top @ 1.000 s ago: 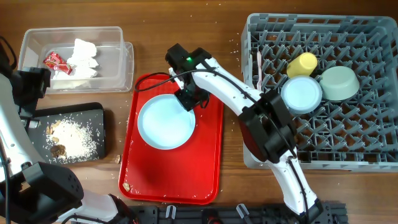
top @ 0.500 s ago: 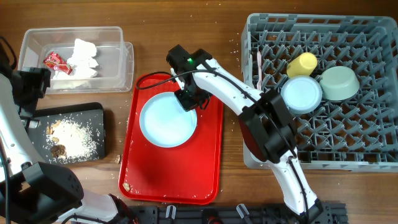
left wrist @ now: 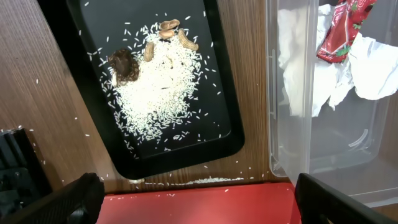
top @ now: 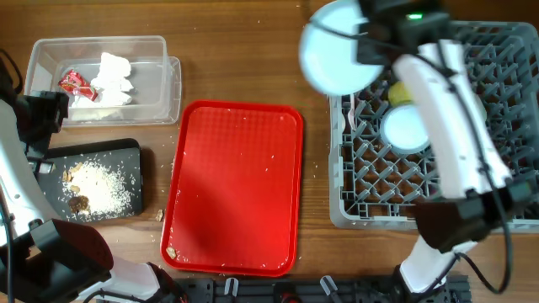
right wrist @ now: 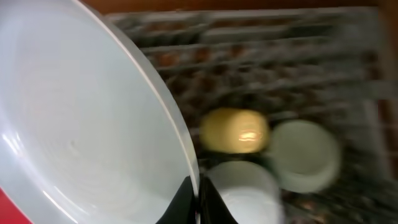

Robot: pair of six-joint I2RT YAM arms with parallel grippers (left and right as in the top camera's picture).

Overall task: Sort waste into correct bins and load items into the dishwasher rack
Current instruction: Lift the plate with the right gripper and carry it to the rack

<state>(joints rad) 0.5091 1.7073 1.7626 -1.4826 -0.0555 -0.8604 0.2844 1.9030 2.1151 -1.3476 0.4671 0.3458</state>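
The pale blue plate, held high over the rack's far left corner, is to go in the grey rack (top: 382,61) (right wrist: 191,107) between the white utensil and the yellow cup. Next, I put it down there with my right gripper.
My right gripper (top: 364,49) is shut on the rim of the pale blue plate (top: 337,57) and holds it high over the grey rack's (top: 505,210) far-left corner. In the right wrist view the fingertips (right wrist: 186,198) pinch the plate's (right wrist: 81,124) edge above the yellow cup (right wrist: 235,132) and two bowls (right wrist: 305,155). Two bowls (top: 406,128) and the cup (top: 401,91) show in the rack. The napkin (top: 111,77) and red wrapper (top: 74,84) lie in the clear tub (top: 164,101). Food scraps and crumbs (top: 97,187) lie in the black tray (top: 126,156). My left gripper (left wrist: 193,202) is open above the black tray's edge.
The red serving tray (top: 232,189) sits mid-table with a few crumbs on it. Loose rice grains lie on the wood by the black tray (left wrist: 74,37). A white utensil (top: 349,88) stands at the rack's left side.
My right gripper has lifted the plate off the red tray and carried it up and right to above the rack. The red tray is now bare. The left arm has not moved.
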